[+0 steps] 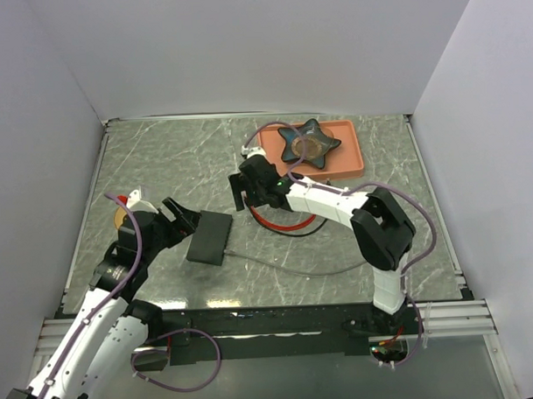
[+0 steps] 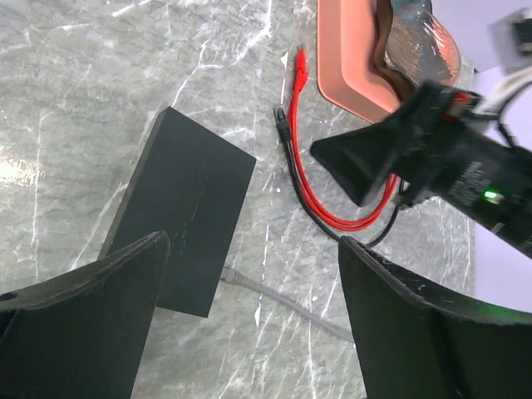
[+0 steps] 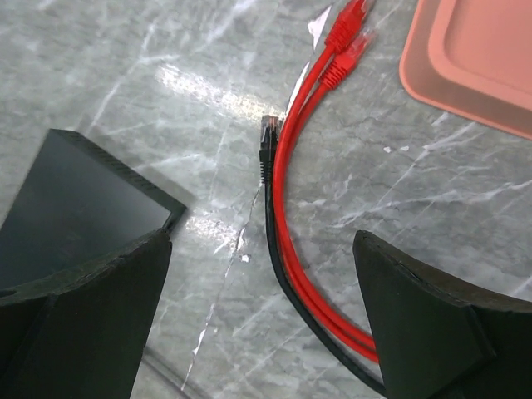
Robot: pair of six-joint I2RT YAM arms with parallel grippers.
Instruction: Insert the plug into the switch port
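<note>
My right gripper will spread the red cables apart first, as they lie tight against the black cable, and then take one red cable [image 3: 311, 81] close behind its plug.
The switch [image 1: 209, 237] is a flat matte-black box lying on the marble table, and it also shows in the left wrist view [image 2: 183, 224] and the right wrist view [image 3: 75, 216]. A grey cable [image 2: 274, 295] ends in a plug at the switch's edge; I cannot tell whether it is seated. A black plug [image 3: 268, 141] and two red plugs [image 3: 345, 41] lie loose on the table. My left gripper [image 1: 187, 218] hangs open just left of the switch, with nothing between its fingers [image 2: 83, 324]. My right gripper [image 1: 245, 193] is open above the red and black cables [image 3: 316, 274].
A salmon tray [image 1: 348, 153] at the back holds a dark star-shaped dish [image 1: 308, 143]. The red cable loop [image 1: 285, 223] lies under the right arm. The grey cable [image 1: 313, 268] runs right across the front of the table. Walls close off three sides.
</note>
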